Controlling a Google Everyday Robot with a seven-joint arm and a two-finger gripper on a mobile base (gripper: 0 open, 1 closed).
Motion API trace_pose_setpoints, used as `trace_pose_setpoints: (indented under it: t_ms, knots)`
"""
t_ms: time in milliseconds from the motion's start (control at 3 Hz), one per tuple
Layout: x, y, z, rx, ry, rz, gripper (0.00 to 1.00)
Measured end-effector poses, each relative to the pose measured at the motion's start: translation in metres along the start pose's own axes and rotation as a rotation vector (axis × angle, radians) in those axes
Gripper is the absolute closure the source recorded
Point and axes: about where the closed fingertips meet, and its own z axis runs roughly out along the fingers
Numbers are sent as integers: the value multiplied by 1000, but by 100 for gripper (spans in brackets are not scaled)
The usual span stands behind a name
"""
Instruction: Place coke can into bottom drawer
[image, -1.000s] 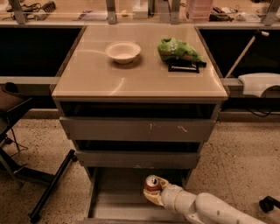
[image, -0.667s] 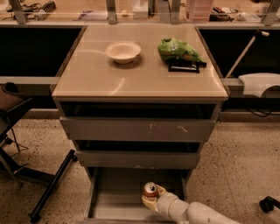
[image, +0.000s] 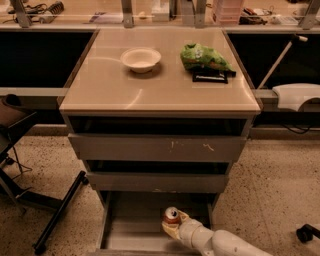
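Observation:
Next, I let go of the coke can on the bottom drawer's grey bottom, toward the side (image: 183, 220) nearest my arm.
The coke can (image: 172, 215), red-orange with a silver top, stands upright inside the open bottom drawer (image: 131, 227), right of its middle. My gripper (image: 173, 224) reaches in from the lower right on a white arm and is shut on the can, its pale fingers (image: 182, 218) wrapped around the can's lower body. The can's base is hidden behind the fingers, so I cannot tell whether it rests on the drawer's grey floor.
Two upper drawers with scratched grey fronts (image: 155, 148) sit above. On the cabinet top (image: 110, 90) are a white bowl (image: 141, 59) and a green chip bag (image: 204, 57) by a black packet. A black chair base (image: 45, 220) stands at left.
My gripper has moved left and a little lower with the can, deeper over the bottom drawer's floor. The arm has followed it in.

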Motion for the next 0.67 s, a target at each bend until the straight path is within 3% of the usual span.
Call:
trace_pose_setpoints:
  t_ms: [667]
  knots:
    - [27, -49, 48, 83, -6, 15, 100]
